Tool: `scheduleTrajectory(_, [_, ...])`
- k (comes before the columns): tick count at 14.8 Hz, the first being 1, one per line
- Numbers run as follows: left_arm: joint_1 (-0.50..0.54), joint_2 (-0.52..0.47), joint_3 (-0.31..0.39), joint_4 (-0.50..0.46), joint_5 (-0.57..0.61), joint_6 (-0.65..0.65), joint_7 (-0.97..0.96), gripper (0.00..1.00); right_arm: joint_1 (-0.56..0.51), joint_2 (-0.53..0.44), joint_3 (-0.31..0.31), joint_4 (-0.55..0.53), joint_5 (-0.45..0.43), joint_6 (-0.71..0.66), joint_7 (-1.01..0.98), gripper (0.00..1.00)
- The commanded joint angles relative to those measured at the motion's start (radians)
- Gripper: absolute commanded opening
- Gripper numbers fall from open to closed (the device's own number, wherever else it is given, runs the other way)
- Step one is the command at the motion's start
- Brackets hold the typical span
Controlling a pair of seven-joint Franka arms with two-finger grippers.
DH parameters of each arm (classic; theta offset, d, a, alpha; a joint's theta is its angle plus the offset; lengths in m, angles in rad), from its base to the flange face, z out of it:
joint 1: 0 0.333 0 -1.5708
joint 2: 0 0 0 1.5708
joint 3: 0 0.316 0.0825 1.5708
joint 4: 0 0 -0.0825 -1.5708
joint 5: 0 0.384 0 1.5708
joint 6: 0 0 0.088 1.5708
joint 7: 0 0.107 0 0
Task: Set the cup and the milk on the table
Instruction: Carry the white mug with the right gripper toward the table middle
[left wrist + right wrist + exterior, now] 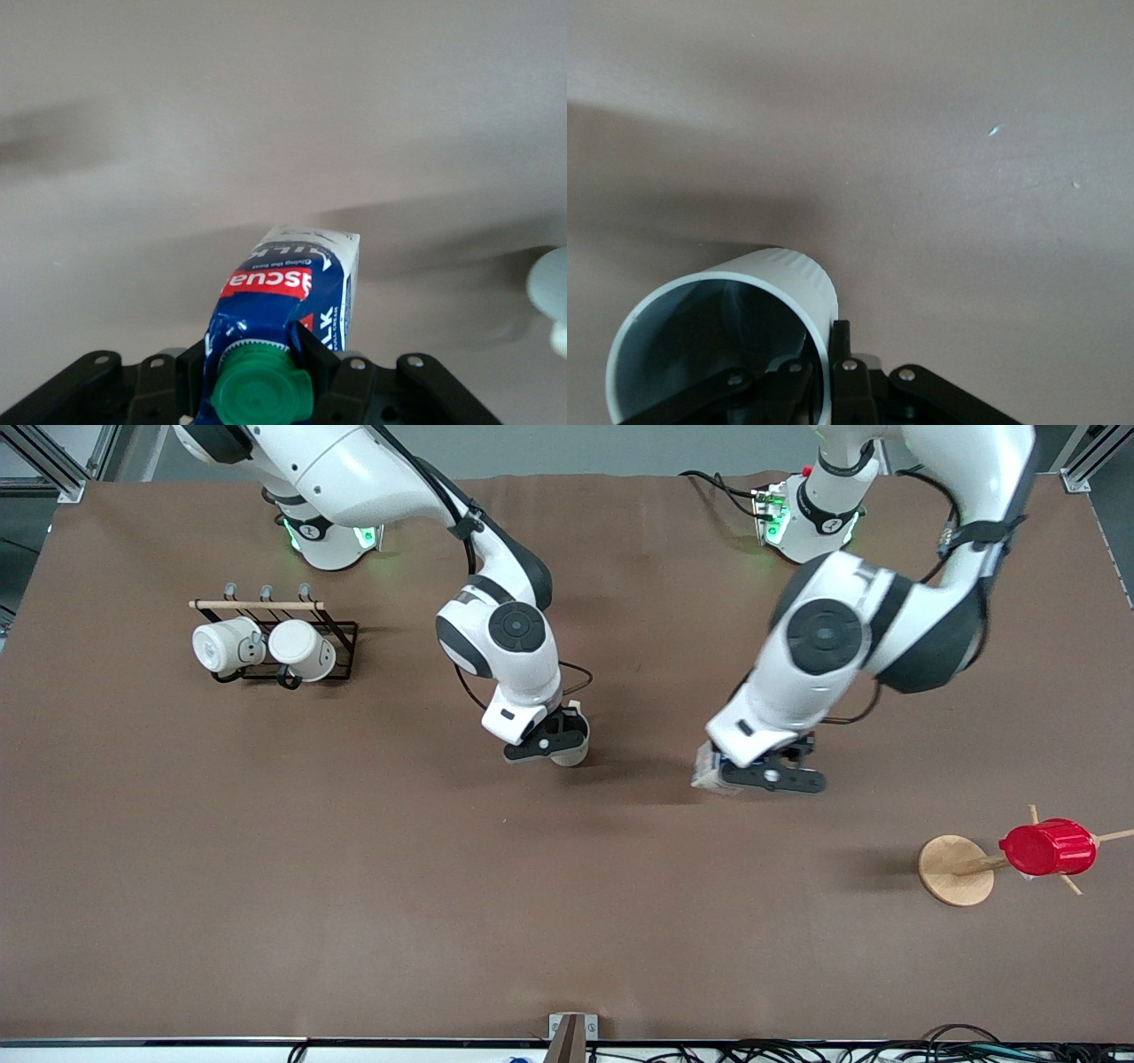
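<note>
Next, I release the milk from my left gripper onto the brown table (624,767) (441,264), setting it close beside the white cup, toward the wooden stand.
The white cup (574,755) with a grey inside is upright at the middle of the brown table (354,886). My right gripper (542,746) is shut on its rim, one finger inside and one outside, as the right wrist view (824,343) shows on the cup (788,274). The blue-and-white milk (706,772) with a red label and green cap is held by its top in my left gripper (772,778), toward the left arm's end. The left wrist view shows the milk (297,283) between the shut fingers of my left gripper (259,347). I cannot tell if either touches the table.
A black wire rack (341,638) with two white mugs (266,646) stands toward the right arm's end. A wooden stand (955,871) bearing a red ribbed cup (1048,848) stands toward the left arm's end, nearer the front camera.
</note>
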Motion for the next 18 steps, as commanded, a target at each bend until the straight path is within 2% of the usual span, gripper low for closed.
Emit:
scheduleTrajectory(1, [-0.033,0.114,-0.069,0.105,0.099,-0.024,-0.131,0.00,0.007,0.005,-0.003,-0.013,-0.049,0.032,0.063,0.09])
scheduleTrajectory(2, [-0.040,0.143,-0.095,0.123,0.104,-0.024,-0.140,0.00,0.005,0.008,-0.003,-0.013,-0.049,0.036,0.065,0.20])
scheduleTrajectory(3, [-0.053,0.172,-0.116,0.142,0.106,-0.024,-0.151,0.00,0.002,0.008,-0.003,-0.013,-0.048,0.033,0.071,0.45])
scheduleTrajectory(4, [-0.080,0.187,-0.118,0.146,0.119,-0.024,-0.172,0.00,0.000,0.005,-0.003,-0.013,-0.049,0.027,0.079,0.89])
scheduleTrajectory(5, [-0.100,0.201,-0.118,0.147,0.154,-0.023,-0.198,0.00,-0.003,0.002,-0.003,-0.010,-0.048,0.024,0.083,1.00])
scheduleTrajectory(8, [-0.114,0.226,-0.124,0.148,0.193,-0.023,-0.268,0.00,-0.039,-0.039,-0.001,-0.011,-0.048,-0.003,0.066,1.00])
scheduleTrajectory(10, [-0.122,0.235,-0.126,0.148,0.193,-0.023,-0.274,0.00,-0.091,-0.114,0.002,-0.012,-0.039,-0.114,0.039,1.00])
scheduleTrajectory(13, [-0.135,0.237,-0.126,0.147,0.196,-0.023,-0.320,0.00,-0.211,-0.232,0.031,-0.013,-0.005,-0.253,-0.048,1.00])
scheduleTrajectory(18, [-0.168,0.253,-0.124,0.150,0.215,-0.023,-0.321,0.00,-0.439,-0.441,0.028,-0.001,0.018,-0.462,-0.128,1.00])
